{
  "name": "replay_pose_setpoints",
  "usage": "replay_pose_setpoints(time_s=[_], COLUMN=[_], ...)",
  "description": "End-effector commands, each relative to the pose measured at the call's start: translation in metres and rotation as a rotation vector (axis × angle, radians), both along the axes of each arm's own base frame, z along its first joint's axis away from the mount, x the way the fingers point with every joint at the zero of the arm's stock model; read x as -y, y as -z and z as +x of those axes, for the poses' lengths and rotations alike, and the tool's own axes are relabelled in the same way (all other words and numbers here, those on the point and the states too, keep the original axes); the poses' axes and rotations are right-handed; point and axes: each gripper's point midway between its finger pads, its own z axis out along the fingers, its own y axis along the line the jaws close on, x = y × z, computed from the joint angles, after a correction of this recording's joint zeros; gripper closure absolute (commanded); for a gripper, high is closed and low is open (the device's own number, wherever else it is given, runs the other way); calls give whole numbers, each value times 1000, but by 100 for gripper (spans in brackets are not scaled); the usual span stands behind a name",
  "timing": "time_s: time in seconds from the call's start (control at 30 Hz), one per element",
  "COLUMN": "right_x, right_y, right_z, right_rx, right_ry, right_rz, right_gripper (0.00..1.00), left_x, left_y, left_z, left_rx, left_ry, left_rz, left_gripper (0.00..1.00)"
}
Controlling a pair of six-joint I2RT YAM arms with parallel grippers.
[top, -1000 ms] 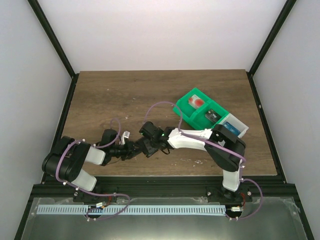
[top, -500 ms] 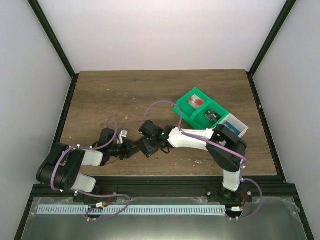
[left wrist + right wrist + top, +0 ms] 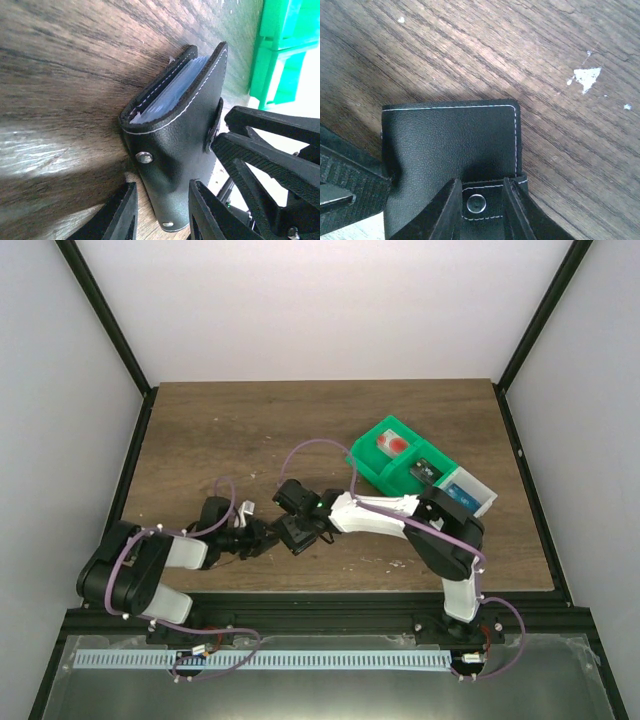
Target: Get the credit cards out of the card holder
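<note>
My right fingers straddle the snap tab holding the card holder closed, so I need to pinch the snap tab's loose end (image 3: 465, 202) and pull it open.
The black card holder (image 3: 180, 135) lies folded on the wood near the table's front; its pale blue-grey inside (image 3: 172, 87) shows at the open edge. In the right wrist view the holder (image 3: 450, 145) fills the lower frame. My right gripper (image 3: 480, 212) is opening at its snap tab (image 3: 476, 202). My left gripper (image 3: 162, 215) straddles the holder's spine end, open, with wood showing beside one finger. In the top view the two grippers, left (image 3: 262, 537) and right (image 3: 296, 530), meet over the holder. A white card with a red blotch (image 3: 391, 445) lies in the green tray.
The green tray (image 3: 372, 465) stands at the right middle with a dark card (image 3: 425, 470) in its second compartment. A clear-white tray (image 3: 480, 502) beside it holds a blue card (image 3: 462, 492). The green tray also shows in the left wrist view (image 3: 280, 45).
The left arm has shifted its elbow and drawn the gripper slightly left. The right gripper has moved slightly left. The holder stays between them.
</note>
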Motion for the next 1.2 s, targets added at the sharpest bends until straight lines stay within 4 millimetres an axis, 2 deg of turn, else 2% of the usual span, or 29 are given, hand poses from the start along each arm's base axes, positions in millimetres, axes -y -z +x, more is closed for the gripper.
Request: replay_pose_setpoints(time_s=[0.0, 0.37, 0.7, 0.97, 1.17], right_x=[-8, 0, 16, 24, 25], right_y=[1, 15, 27, 28, 21], right_z=[4, -8, -6, -6, -4], right_rx=[15, -29, -21, -7, 9], right_ry=[-27, -50, -11, 13, 28], right_rz=[-13, -31, -103, -118, -95], right_gripper=[75, 69, 70, 81, 99], left_x=[-2, -5, -4, -2, -1], left_y=[2, 8, 8, 10, 12], left_z=[8, 16, 20, 20, 19], left_rx=[23, 40, 42, 34, 29], left_ry=[-11, -13, -10, 2, 9], left_rz=[17, 68, 71, 67, 63], left_gripper=[69, 73, 74, 74, 73])
